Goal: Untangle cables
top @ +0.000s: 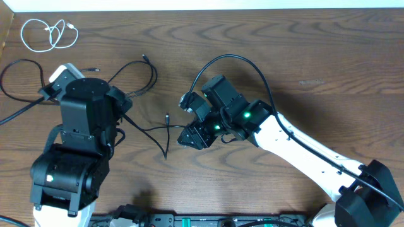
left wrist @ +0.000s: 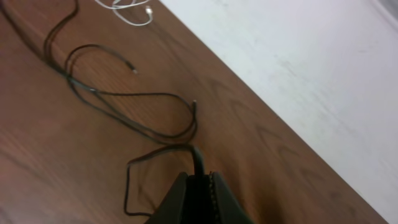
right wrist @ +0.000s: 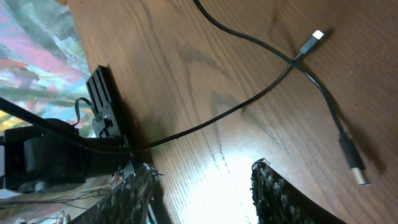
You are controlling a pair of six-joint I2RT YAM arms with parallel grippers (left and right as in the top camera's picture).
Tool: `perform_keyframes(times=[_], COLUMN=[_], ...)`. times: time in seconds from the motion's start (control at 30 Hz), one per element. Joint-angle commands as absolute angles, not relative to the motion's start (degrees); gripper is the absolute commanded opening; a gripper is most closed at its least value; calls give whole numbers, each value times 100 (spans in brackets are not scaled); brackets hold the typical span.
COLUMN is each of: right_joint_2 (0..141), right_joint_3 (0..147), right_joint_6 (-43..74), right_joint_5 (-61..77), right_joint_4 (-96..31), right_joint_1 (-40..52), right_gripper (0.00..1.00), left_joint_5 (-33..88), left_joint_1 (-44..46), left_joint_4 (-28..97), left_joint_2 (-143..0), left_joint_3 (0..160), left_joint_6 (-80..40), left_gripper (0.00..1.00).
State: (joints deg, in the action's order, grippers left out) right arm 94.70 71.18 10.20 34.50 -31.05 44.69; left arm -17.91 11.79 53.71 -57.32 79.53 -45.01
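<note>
Next, I release the black cable from my left gripper on the wood (top: 58, 149) between the looped black cable and the black rail.
A short white cable (top: 47, 33) lies coiled at the table's far left corner; it also shows in the left wrist view (left wrist: 132, 14). Black cables (top: 149, 128) run across the middle of the table, and one loops out to the left (top: 14, 65). My left gripper (top: 50, 87) is shut on a black cable (left wrist: 158, 149) that leaves the jaws (left wrist: 200, 182) and loops away over the wood. My right gripper (top: 189, 137) is open and empty, low over the table. In the right wrist view, its fingers (right wrist: 205, 193) are just short of two crossed black cable ends with plugs (right wrist: 297, 61).
A thick black wire (top: 235, 58) arcs over the right arm and belongs to it. The table's far edge (left wrist: 261, 93) meets a pale floor. A black rail with electronics (top: 189, 221) runs along the near edge.
</note>
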Motion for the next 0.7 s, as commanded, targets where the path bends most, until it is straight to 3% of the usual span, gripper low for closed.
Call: perform_keyframes(times=[0.0,0.37,0.67], right_joint_2=[9419,9419,9419], right_joint_3=[7157,7157,7157], right_joint_6=[954,956,908], right_joint_5=[3395,3247,3242], right_joint_4=[-3118,-3210,-3216], right_joint_1=[4504,4504,4504], right_gripper=[51,51,50], left_joint_5=[-1455,-270,-329], left_joint_1=[801,-1000,-2679], left_joint_4=[5417,5439,5393], left_joint_2=[-5723,-5885,-6582], left_joint_3=[7983,7983,7983], left_joint_6=[-4278,-3424,-3323], left_gripper=[7,7,7])
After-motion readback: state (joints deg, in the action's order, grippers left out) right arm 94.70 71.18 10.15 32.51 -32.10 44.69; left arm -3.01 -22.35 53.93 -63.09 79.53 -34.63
